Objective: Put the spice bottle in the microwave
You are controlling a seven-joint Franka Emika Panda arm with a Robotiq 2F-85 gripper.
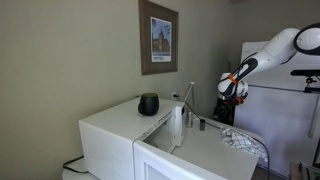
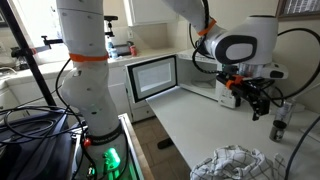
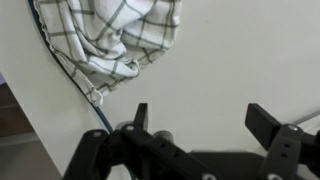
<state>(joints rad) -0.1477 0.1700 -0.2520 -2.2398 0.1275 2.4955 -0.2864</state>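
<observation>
The gripper will next move down to the upper part (image 1: 202, 121) of the dark spice bottle on the white counter and close there.
The spice bottle (image 1: 201, 125) is a tiny dark bottle standing on the white counter; it also shows in an exterior view (image 2: 279, 128). The microwave (image 1: 112, 138) is a large white box with its hollow open, seen from the front in an exterior view (image 2: 150, 78). My gripper (image 2: 256, 103) hangs above the counter, a little up and to the side of the bottle, also seen in an exterior view (image 1: 229, 97). In the wrist view the gripper (image 3: 203, 122) is open and empty over the counter. The bottle is partly hidden by the gripper in the wrist view.
A round black pot (image 1: 148, 104) sits on top of the microwave. A taller pale slim bottle (image 1: 181, 121) stands by the hollow. A checked cloth (image 2: 236, 163) lies on the counter near its edge, also in the wrist view (image 3: 120, 35). A tall white cabinet (image 1: 280, 105) stands behind the arm.
</observation>
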